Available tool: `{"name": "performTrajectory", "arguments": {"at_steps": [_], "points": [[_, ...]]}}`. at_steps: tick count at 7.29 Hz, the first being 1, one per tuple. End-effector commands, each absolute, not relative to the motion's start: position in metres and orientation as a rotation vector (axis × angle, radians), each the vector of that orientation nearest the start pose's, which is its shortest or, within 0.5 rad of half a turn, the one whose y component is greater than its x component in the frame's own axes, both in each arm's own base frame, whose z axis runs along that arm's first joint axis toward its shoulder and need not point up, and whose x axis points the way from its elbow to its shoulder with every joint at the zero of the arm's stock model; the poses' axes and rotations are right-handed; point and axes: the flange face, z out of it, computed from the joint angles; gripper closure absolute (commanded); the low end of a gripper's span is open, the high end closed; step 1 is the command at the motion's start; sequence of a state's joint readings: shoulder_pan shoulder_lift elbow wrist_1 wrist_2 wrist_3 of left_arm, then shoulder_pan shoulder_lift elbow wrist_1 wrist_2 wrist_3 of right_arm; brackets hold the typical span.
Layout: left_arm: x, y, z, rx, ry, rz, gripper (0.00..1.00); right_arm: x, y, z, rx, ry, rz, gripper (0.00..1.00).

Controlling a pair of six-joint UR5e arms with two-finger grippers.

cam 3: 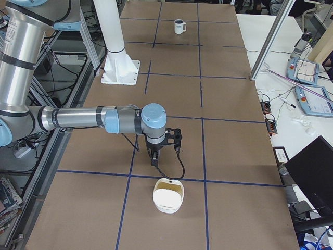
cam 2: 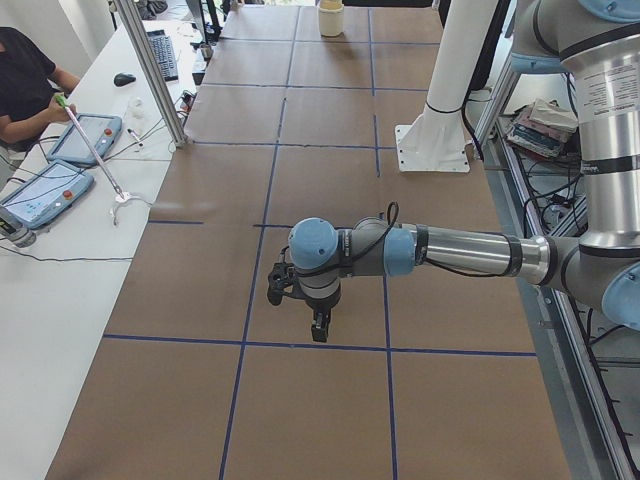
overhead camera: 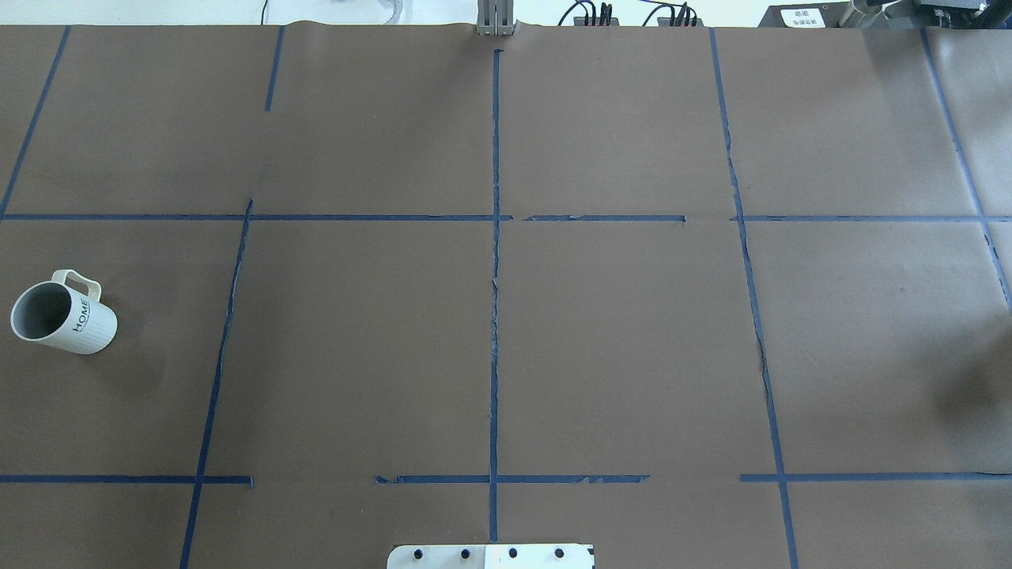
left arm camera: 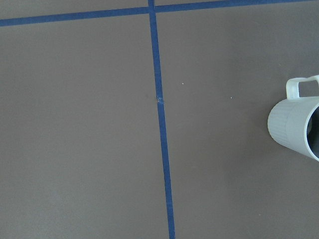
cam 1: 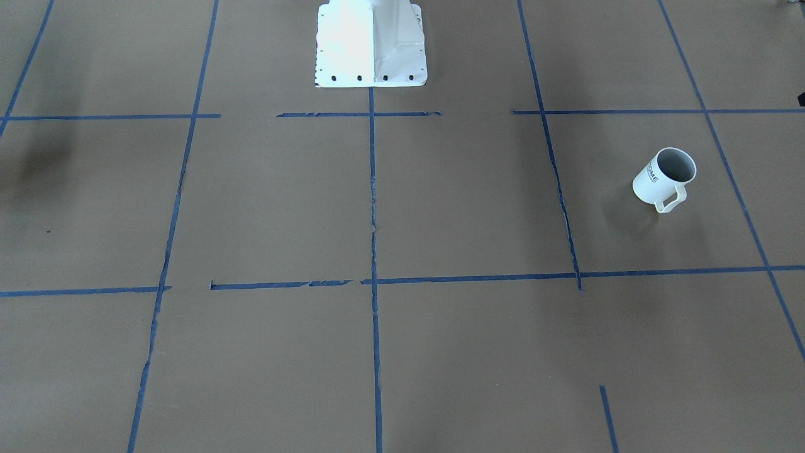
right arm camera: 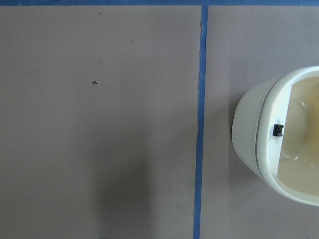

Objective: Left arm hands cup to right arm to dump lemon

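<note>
Next, I close my left gripper on the cup's rim (cam 1: 692, 162) (left arm camera: 305, 130), on the side opposite the "HOME" lettering, so the handle stays free.
The cup (cam 1: 665, 179) is a white ribbed mug with "HOME" lettering. It stands alone on the brown table, at the far left of the overhead view (overhead camera: 63, 316) and far away in the exterior right view (cam 3: 179, 26). The left wrist view catches the cup (left arm camera: 296, 124) at its right edge, handle up. The lemon is hidden; I see only the cup's dark grey inside. The left gripper (cam 2: 300, 308) hangs low over the table in the exterior left view, and the cup does not show there. The right gripper (cam 3: 162, 151) hovers just behind a cream container (cam 3: 168, 196). I cannot tell either gripper's state.
The cream container (right arm camera: 284, 149) fills the right side of the right wrist view and is empty. The robot's white base (cam 1: 371, 44) stands at the table's middle edge. Blue tape lines grid the table. A person (cam 2: 20, 80) sits at a side bench with tablets.
</note>
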State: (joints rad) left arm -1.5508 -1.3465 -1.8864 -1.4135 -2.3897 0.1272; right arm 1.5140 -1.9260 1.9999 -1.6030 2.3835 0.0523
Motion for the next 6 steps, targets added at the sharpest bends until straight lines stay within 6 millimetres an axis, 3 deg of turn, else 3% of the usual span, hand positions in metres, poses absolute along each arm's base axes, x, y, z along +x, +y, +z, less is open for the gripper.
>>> {"name": "performTrajectory", "arguments": {"at_steps": [1, 6], "points": [[-0.053, -0.3924, 0.6147, -0.017, 0.817, 0.11, 0.0, 0.0415, -0.3484, 0.5965, -0.003, -0.811, -0.025, 0.0], [-0.0528, -0.3892, 0.6165, -0.022, 0.821, 0.105, 0.0, 0.0412, -0.3445, 0.5997, -0.012, -0.81, -0.023, 0.0]]}}
